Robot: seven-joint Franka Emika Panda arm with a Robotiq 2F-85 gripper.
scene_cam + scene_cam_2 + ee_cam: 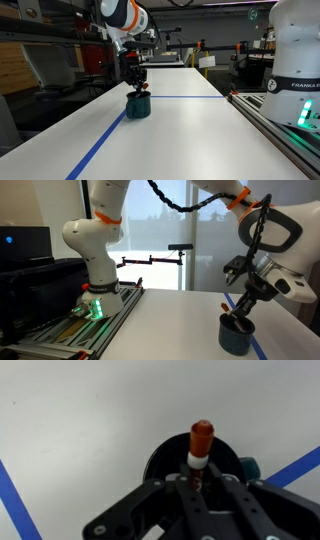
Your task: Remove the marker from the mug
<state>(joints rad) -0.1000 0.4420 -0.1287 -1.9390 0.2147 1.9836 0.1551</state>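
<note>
I will have my gripper release the marker on the white table (170, 113) next to the mug, toward the white robot base.
The dark teal mug (138, 107) stands on the white table on a blue tape line; it also shows in both exterior views (236, 335) and in the wrist view (228, 460). The marker (201, 444) stands upright with its reddish cap and white collar showing in the wrist view, its lower body between my fingers. My gripper (200, 482) is shut on the marker directly above the mug's opening. In both exterior views the gripper (135, 84) (243, 306) hangs just over the mug rim; the marker's reddish cap sticks out beside the fingers there.
Blue tape lines (105, 140) cross the white table (190, 130). The robot base (97, 292) stands on a rail at the table side. Shelves and lab gear lie behind.
</note>
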